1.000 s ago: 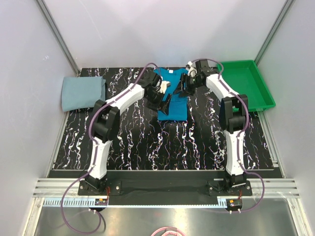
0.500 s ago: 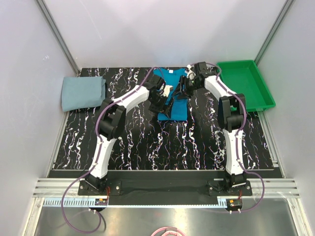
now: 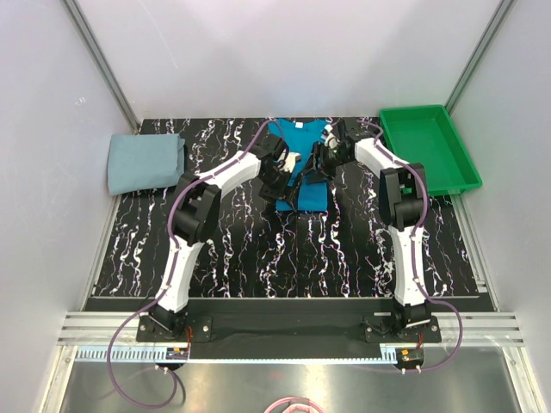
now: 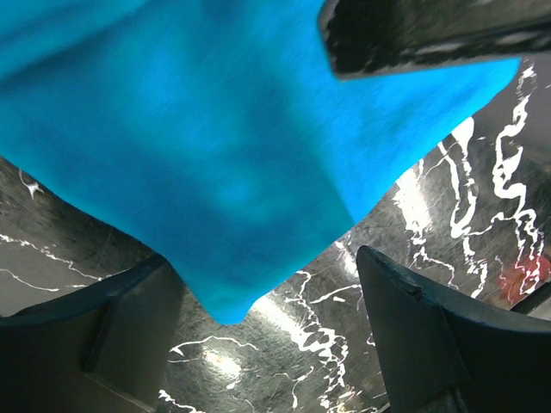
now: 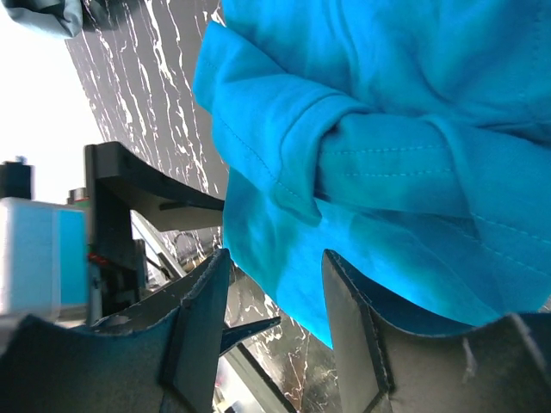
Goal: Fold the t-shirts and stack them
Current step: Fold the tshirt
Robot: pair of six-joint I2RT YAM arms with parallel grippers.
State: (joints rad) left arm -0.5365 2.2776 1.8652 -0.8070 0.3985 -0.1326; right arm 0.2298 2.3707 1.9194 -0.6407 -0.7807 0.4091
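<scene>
The teal t-shirt's near corner (image 3: 325, 208), on the side toward the green tray, is the next spot my right gripper will go to and close on.
The bright teal t-shirt (image 3: 308, 191) lies folded into a narrow strip at the back middle of the table. A corner of the teal t-shirt (image 4: 224, 172) points down between my left fingers (image 4: 413, 335). My left gripper (image 3: 287, 184) is at the shirt's left edge, open, with nothing pinched. My right gripper (image 3: 317, 165) hovers at the shirt's right side, jaws apart. In the right wrist view a folded sleeve and hem of the teal t-shirt (image 5: 379, 163) fill the space beyond my right gripper (image 5: 275, 258). The pale grey-blue t-shirt (image 3: 146, 162) lies folded at the far left.
A green tray (image 3: 428, 146) stands at the back right of the black marbled table (image 3: 258, 249). The two grippers are very close over the teal shirt: a right finger (image 4: 422, 30) crosses the left wrist view, and the left gripper (image 5: 129, 198) shows in the right wrist view.
Both wrists have closed in on the teal shirt: both grippers moved down and slightly to the front over the shirt. The right jaws narrowed slightly.
</scene>
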